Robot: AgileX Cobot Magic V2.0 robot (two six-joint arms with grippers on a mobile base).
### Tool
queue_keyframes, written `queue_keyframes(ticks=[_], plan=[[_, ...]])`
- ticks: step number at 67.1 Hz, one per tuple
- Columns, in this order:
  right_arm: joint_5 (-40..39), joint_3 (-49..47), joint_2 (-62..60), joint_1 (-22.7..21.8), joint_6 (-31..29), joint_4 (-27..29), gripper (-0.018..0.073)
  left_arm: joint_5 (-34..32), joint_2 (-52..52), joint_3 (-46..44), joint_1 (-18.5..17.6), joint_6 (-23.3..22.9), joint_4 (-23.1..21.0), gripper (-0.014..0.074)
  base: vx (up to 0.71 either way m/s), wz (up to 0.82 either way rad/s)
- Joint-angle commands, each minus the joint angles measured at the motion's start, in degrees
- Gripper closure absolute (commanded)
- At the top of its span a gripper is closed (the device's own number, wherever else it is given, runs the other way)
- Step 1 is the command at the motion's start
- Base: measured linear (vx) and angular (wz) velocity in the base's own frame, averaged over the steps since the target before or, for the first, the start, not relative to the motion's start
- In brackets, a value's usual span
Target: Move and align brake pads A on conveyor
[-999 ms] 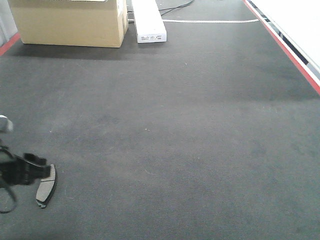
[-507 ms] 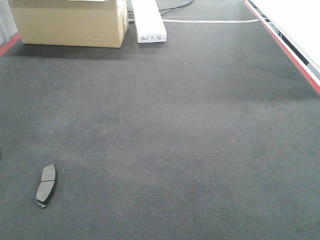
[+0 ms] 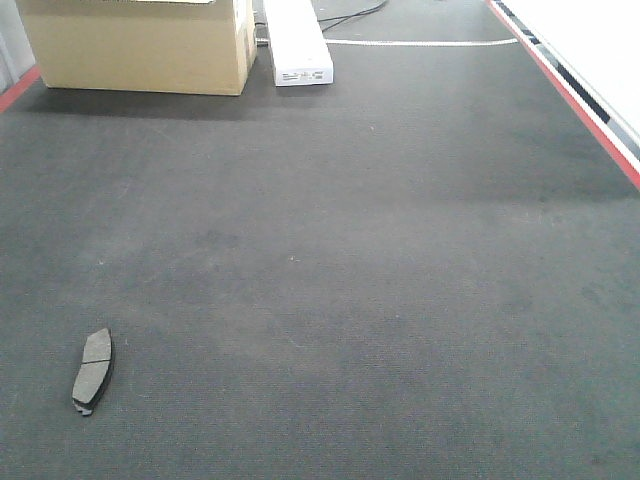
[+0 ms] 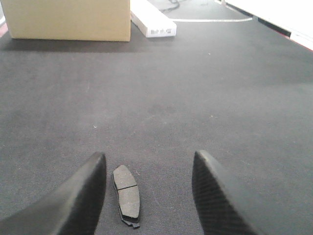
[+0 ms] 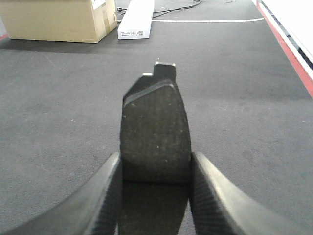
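Observation:
Brake pad A will be let go by my right gripper on the belt's red-stripe side, level with the lying brake pad [image 3: 477, 361].
One brake pad A [image 3: 93, 372] lies flat on the conveyor [image 3: 360, 260] near its front left corner, its long axis running roughly away from me. In the left wrist view that pad [image 4: 127, 195] rests on the belt just inside the left finger of my left gripper [image 4: 149, 188], which is open and held above it, touching nothing. My right gripper [image 5: 155, 171] is shut on a second brake pad A [image 5: 155, 132], held flat between both fingers and pointing forward over the belt. Neither gripper appears in the front view.
A cardboard box [image 3: 140, 45] stands at the belt's far left, with a long white box [image 3: 295, 40] beside it. A red edge stripe [image 3: 580, 95] and white side rail [image 3: 600, 50] run along the right. Cables lie at the far end.
One second ago my left gripper was at the pad at the front left. It has let go and drawn back out of the front view, leaving the pad lying on the belt.

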Motion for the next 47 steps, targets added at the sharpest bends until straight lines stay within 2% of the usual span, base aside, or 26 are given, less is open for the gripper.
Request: queue_keyframes(ticks=[1,47], plan=[[-5.6,-1.6,0.7,0.0,-0.2,-0.8,0.0564,-3.3,0.4,-1.2,-0.3,-0.2,-0.8,0.0224,0.00,0.00],[-6.8,-1.6,0.7,0.0,-0.1,-1.0,0.0564,-3.3,0.4,-1.2,-0.3,-0.2,-0.8,0.0224,0.00,0.00]])
